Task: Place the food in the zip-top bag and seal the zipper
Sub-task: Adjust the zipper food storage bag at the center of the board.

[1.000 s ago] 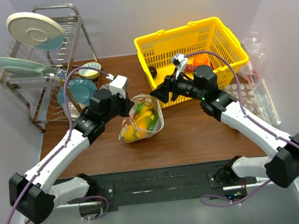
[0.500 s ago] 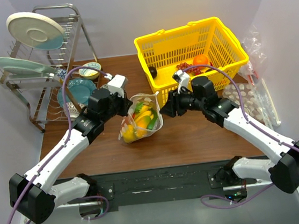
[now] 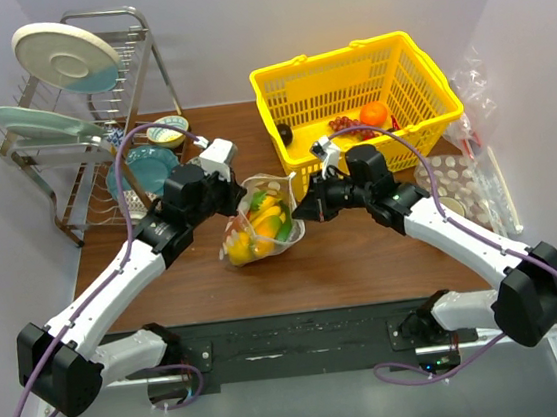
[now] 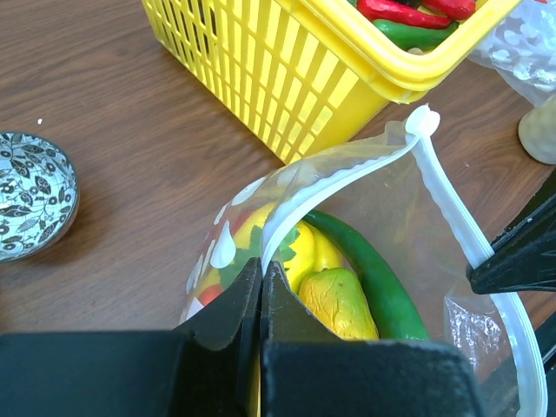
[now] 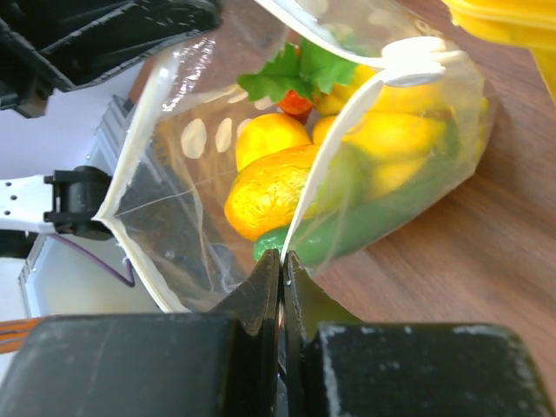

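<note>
The bag's opening gapes and just one edge of the zipper is in my left gripper, so my left gripper should open and pinch both it and the zipper's opposite edge (image 4: 455, 211).
The zip-top bag (image 3: 265, 222) rests on the brown table between the two arms, with its mouth held open. Inside lies the food: a yellow banana bunch (image 4: 306, 250), an orange-green mango-like fruit (image 4: 340, 304) and a long dark green vegetable (image 4: 375, 280). My left gripper (image 4: 261, 271) is shut on the near lip of the whitish zipper (image 4: 334, 181). It sits at the bag's left side (image 3: 239, 201) in the top view. My right gripper (image 5: 282, 259) is shut on the opposite zipper lip (image 5: 334, 178), at the bag's right side (image 3: 300, 210). The mango (image 5: 271, 187) shows through the plastic.
A yellow basket (image 3: 355, 67) stands just behind the bag, holding red grapes and a round orange (image 3: 375, 112). A dish rack (image 3: 76, 111) with plates stands at the left, and a patterned bowl (image 4: 30, 193) lies near it. Crumpled clear plastic (image 3: 471, 86) lies at the right edge.
My right gripper has come left and forward from the basket front to the bag's right mouth edge and closed on the zipper lip. The left gripper kept its hold.
</note>
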{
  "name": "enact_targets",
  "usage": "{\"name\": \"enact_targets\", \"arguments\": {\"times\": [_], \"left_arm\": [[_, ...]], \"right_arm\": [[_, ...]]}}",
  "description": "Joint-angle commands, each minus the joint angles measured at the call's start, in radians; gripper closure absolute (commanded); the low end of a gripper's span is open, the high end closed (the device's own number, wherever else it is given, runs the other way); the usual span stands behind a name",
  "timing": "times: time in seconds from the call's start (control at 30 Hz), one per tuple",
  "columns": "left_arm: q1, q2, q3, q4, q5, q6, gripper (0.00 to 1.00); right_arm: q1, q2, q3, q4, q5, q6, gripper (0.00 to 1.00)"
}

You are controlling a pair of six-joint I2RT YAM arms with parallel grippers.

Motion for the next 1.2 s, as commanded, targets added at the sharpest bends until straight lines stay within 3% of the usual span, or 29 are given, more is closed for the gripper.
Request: {"name": "enact_targets", "arguments": {"times": [0.0,0.27,0.37,0.47,0.5,0.57,0.6,0.67,0.73,0.83,0.9,1.17], "left_arm": [[0.013,-0.016,-0.002,0.046,0.035,0.003,1.00],[0.012,-0.064,0.061,0.005,0.217,-0.034,1.00],[0.012,-0.075,0.130,-0.052,0.291,-0.023,0.92],[0.012,-0.070,0.158,-0.075,0.398,-0.012,0.75],[0.012,-0.064,0.158,-0.075,0.427,-0.011,0.63],[0.012,-0.020,0.158,-0.101,0.461,-0.006,0.53],[0.012,-0.003,0.158,-0.115,0.460,-0.006,0.45],[0.012,0.030,0.161,-0.142,0.457,-0.001,0.40],[0.012,0.033,0.156,-0.142,0.449,-0.001,0.29],[0.012,0.016,0.162,-0.145,0.365,-0.001,0.16],[0.012,0.007,0.173,-0.153,0.293,-0.001,0.00],[0.012,-0.012,0.277,-0.205,0.164,0.005,0.00]], "right_arm": [[0.007,-0.028,0.015,0.068,-0.057,0.029,1.00],[0.007,-0.067,0.079,0.024,-0.024,0.083,1.00],[0.008,-0.071,0.080,0.040,-0.032,0.131,1.00],[0.008,-0.079,0.069,0.069,-0.044,0.180,1.00],[0.007,-0.081,0.066,0.077,-0.044,0.198,1.00],[0.008,-0.084,0.055,0.089,-0.043,0.206,1.00],[0.008,-0.082,0.052,0.093,-0.044,0.210,1.00],[0.010,-0.082,0.047,0.093,-0.040,0.213,1.00],[0.010,-0.084,0.043,0.089,-0.035,0.217,1.00],[0.011,-0.082,0.038,0.086,-0.027,0.220,1.00],[0.011,-0.082,0.035,0.086,-0.026,0.220,1.00],[0.013,-0.062,0.018,0.088,-0.024,0.218,1.00]]}}
